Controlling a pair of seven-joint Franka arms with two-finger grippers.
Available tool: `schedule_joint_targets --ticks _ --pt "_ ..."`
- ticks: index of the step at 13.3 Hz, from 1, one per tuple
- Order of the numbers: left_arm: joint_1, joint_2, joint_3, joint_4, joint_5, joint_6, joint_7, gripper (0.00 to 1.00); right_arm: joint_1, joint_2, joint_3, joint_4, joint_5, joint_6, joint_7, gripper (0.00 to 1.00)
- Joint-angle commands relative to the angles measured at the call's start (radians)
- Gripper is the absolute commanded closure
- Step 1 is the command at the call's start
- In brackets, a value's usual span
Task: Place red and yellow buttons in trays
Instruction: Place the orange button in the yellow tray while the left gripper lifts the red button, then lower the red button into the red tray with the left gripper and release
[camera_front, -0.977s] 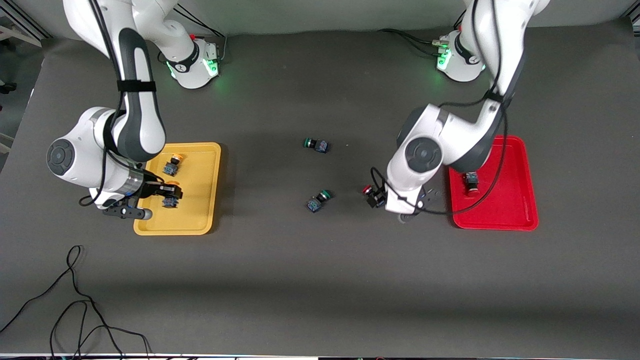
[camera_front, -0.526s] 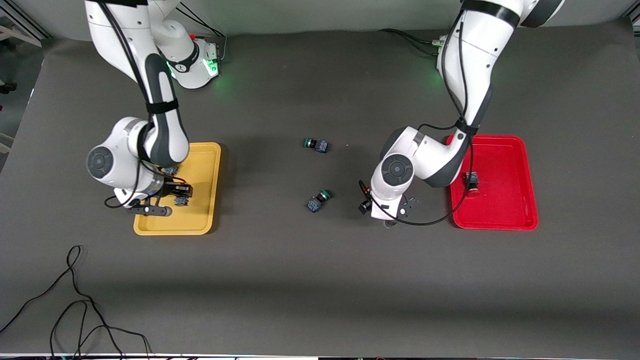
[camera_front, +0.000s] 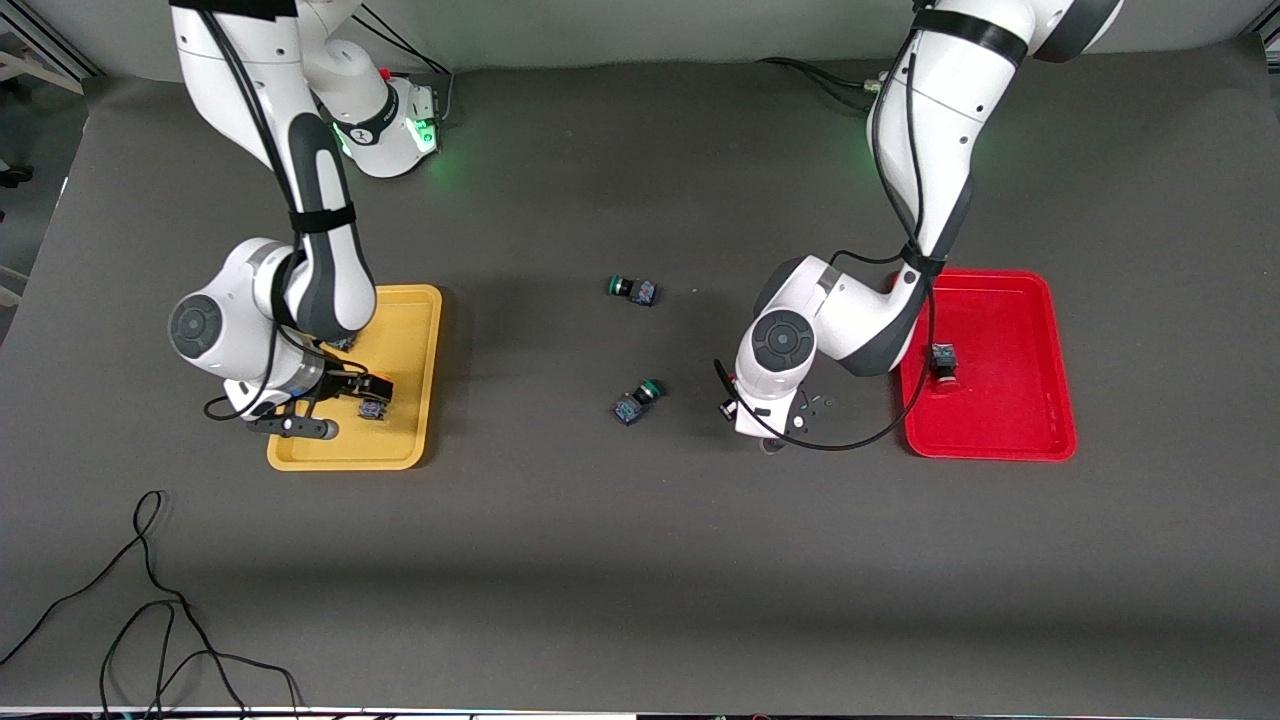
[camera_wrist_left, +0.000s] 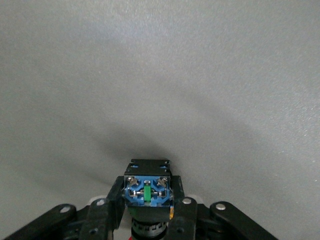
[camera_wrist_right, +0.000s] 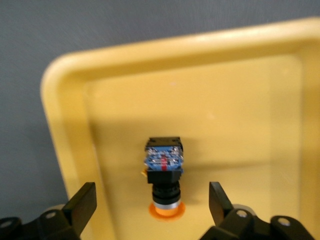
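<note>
My left gripper needs to release the red button between the other one and the red tray's outer rim (camera_front: 1006, 367).
My left gripper (camera_front: 738, 404) is down at the table between the red tray (camera_front: 1010, 405) and the nearer green-capped switch, shut on a red button (camera_wrist_left: 147, 186). Its blue terminal block shows between the fingers (camera_wrist_left: 111, 200), and its cap is nearly hidden. Another red button (camera_front: 941, 362) lies in the red tray. My right gripper (camera_front: 356, 393) hangs open over the yellow tray (camera_front: 410, 335). A yellow button (camera_wrist_right: 163, 175) lies loose on the yellow tray's floor (camera_wrist_right: 240, 125) between the spread fingers (camera_wrist_right: 84, 201). A second yellow button (camera_front: 343, 343) peeks out from under the right arm.
Two green-capped switches lie mid-table, one (camera_front: 633, 289) farther from the front camera, one (camera_front: 636, 400) nearer, close to my left gripper. A loose black cable (camera_front: 150, 600) curls on the table near the front camera at the right arm's end.
My left gripper has come down over the red button and shut on it. My right gripper has opened, and the yellow button it held now lies in the yellow tray.
</note>
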Motion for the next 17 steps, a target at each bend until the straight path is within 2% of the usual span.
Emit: schedule_joint_targets --ticks 1,4,6,8,10,12,14,15,17 --pt "-0.008 -0.078 0.015 0.034 0.019 -0.109 -0.009 0.84 -0.060 -0.121 0.000 0.059 0.002 -0.110 -0.034 0.00" --pt "0.038 -0.230 0.006 0.089 -0.016 -0.331 0.168 0.84 -0.146 -0.170 0.004 0.215 -0.122 -0.352 -0.025 0.00" --pt "0.071 -0.349 0.015 0.077 -0.073 -0.450 0.417 0.87 -0.189 -0.231 0.021 0.236 -0.147 -0.422 -0.007 0.00" --pt "0.173 -0.443 0.013 0.045 -0.082 -0.574 0.663 0.89 -0.268 -0.325 0.126 0.236 -0.246 -0.442 0.077 0.00" --pt "0.302 -0.564 0.015 -0.042 -0.096 -0.637 0.870 0.90 -0.337 -0.408 0.237 0.228 -0.341 -0.468 0.167 0.00" --pt "0.440 -0.643 0.018 -0.134 -0.084 -0.636 1.068 0.90 -0.437 -0.471 0.353 0.217 -0.391 -0.495 0.197 0.00" --pt "0.534 -0.638 0.018 -0.182 -0.026 -0.605 1.193 0.90 -0.532 -0.523 0.470 0.214 -0.452 -0.520 0.201 0.00" --pt "0.558 -0.637 0.018 -0.243 0.008 -0.528 1.215 0.90 -0.573 -0.557 0.521 0.216 -0.487 -0.535 0.202 0.00" --pt "0.610 -0.626 0.018 -0.431 0.042 -0.260 1.244 0.90 -0.649 -0.624 0.593 0.219 -0.533 -0.573 0.204 0.00"
